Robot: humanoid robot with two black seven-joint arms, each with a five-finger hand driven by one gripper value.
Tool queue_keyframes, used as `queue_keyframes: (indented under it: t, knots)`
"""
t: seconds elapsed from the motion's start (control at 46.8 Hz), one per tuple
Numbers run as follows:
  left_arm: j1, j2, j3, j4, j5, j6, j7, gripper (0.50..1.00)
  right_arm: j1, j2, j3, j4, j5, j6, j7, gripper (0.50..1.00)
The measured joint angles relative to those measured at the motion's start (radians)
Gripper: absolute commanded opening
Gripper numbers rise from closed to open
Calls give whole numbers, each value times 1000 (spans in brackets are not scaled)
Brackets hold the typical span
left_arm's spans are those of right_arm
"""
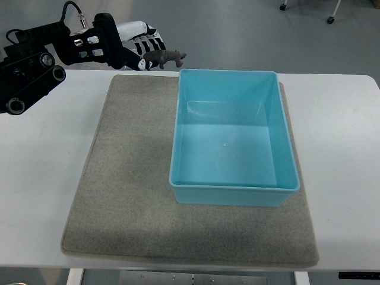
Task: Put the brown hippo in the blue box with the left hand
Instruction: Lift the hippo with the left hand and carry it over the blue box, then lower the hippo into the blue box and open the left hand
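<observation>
Next, I let go of the brown hippo with my left gripper near the middle of the blue box's empty bottom (235, 146).
My left hand (145, 52) comes in from the upper left and is shut on the brown hippo (165, 58). It holds the small toy in the air over the table's far edge, just left of the far left corner of the blue box (185, 135). The hippo sticks out of the fingertips to the right, toward the box. The blue box is open, rectangular and empty, and stands on the right half of a grey mat (127, 178). My right hand is not in view.
The white table (338, 130) carries the mat and box. My left arm's black links (32, 65) hang over the table's far left corner. Grey floor lies beyond the far edge, with chair castors (329, 19) at the top right.
</observation>
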Motion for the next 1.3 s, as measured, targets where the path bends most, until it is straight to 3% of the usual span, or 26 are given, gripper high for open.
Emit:
queue_keyframes:
  t: [0.235, 0.384, 0.577, 1.303]
  knots:
    - [-26, -13, 3, -139, 2, -3, -1, 500, 0, 0, 0, 0, 0, 0, 0, 936]
    - [-27, -65, 15, -174, 10, -26, -1, 500, 0, 0, 0, 0, 0, 0, 0, 936]
    - [-11, -127, 38, -175, 17, -73, -1, 500, 0, 0, 0, 0, 0, 0, 0, 936]
    - [-9, -211, 254, -148, 47, -67, 8, 500, 0, 0, 0, 0, 0, 0, 0, 936]
